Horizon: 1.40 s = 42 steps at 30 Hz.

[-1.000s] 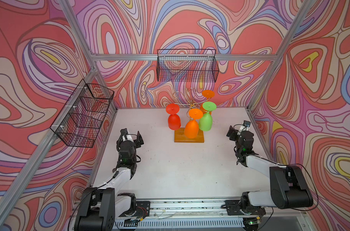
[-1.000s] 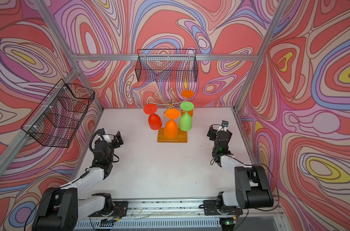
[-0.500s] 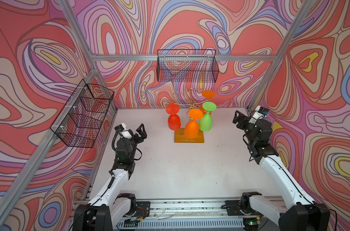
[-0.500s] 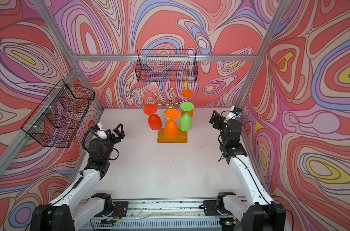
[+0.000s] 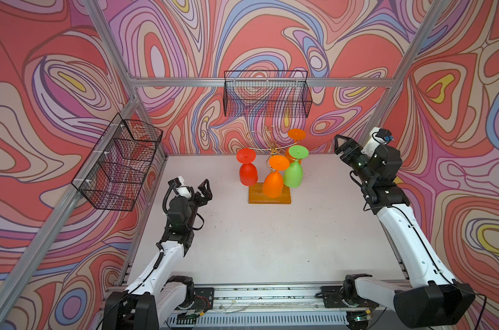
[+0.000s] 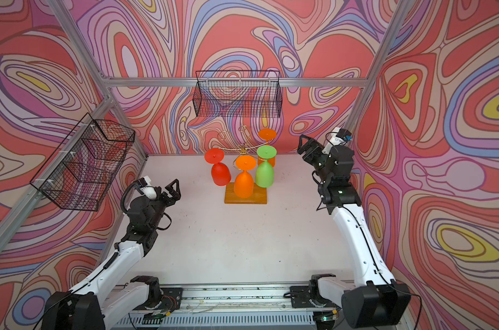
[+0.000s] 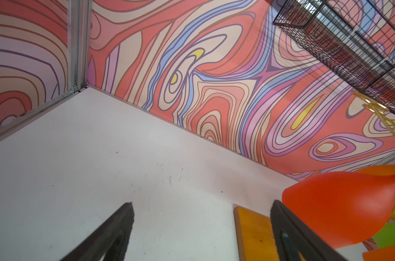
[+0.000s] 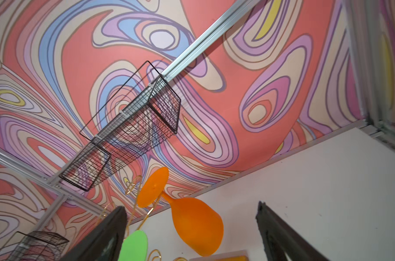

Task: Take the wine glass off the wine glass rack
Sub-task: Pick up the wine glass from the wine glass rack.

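My right gripper needs to grip the edge of the rear orange glass's round foot (image 5: 304, 134) (image 8: 159, 190), because that foot faces up from the wine glass rack.
The wine glass rack (image 5: 274, 149) is a gold wire tree on a wooden base (image 5: 269, 197) at the back middle of the table. Several wine glasses hang upside down from it: red (image 5: 247, 175), orange (image 5: 272, 185), green (image 5: 293, 173), and another orange one behind (image 5: 296, 134). My left gripper (image 5: 204, 190) is open, low and left of the rack, with the red glass (image 7: 341, 208) just beyond one finger. My right gripper (image 5: 340, 145) is open and raised to the right of the rack, facing the rear orange glass (image 8: 196, 226). Neither gripper touches anything.
A black wire basket (image 5: 267, 97) hangs on the back wall right above the rack. A second basket (image 5: 120, 163) hangs on the left wall near my left arm. Patterned walls and metal frame posts enclose the white table (image 5: 271, 243).
Both arms have risen and reached forward toward the rack. The right gripper has climbed to the height of the glass feet; the left has edged toward the red glass. Both stay open.
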Motion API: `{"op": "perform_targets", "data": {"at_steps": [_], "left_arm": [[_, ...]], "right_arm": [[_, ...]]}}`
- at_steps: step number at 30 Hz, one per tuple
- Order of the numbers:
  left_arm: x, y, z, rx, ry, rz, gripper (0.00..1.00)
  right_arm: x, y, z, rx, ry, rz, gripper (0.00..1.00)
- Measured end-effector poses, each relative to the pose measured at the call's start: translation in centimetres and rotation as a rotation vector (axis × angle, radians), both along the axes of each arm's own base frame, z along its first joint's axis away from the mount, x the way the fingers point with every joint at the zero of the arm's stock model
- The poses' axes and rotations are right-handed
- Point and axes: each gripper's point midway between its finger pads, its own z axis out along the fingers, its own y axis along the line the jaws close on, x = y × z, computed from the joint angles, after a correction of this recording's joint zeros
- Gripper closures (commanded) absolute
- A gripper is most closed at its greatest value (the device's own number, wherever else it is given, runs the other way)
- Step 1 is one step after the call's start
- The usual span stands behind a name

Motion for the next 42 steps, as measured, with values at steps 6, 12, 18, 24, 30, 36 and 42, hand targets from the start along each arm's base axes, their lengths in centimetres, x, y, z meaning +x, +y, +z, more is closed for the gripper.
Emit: {"op": "perform_targets", "data": {"at_steps": [6,12,18,24,30,36,42], "left_arm": [[0.0,0.0,-0.1,0.01,0.002,-0.002,0.07],[0.0,0.0,-0.1,0.013,0.002,-0.002,0.07],[0.0,0.0,-0.1,0.025,0.002,-0.003,0.06],[0.0,0.0,-0.1,0.036,0.001,-0.001,0.06],[0.1,0.0,-0.4,0.036,0.01,-0.002,0.06],[0.2,0.0,-0.5,0.037,0.012,-0.002,0.06],[0.4,0.0,-1.1,0.038,0.03,-0.003,0.06]], "right_arm": [[3.5,1.8,-2.6,0.167,0.063,0.123,0.09],[5.1,3.1,-4.5,0.271,0.118,0.202,0.15],[4.6,4.5,-4.0,0.339,0.131,0.288,0.16],[4.1,5.3,-4.2,0.34,0.157,0.339,0.23],[5.4,6.0,-4.2,0.344,0.16,0.389,0.27],[7.3,6.3,-7.2,0.371,0.228,0.398,0.29],[8.2,6.4,-7.1,0.386,0.22,0.404,0.33]]}}
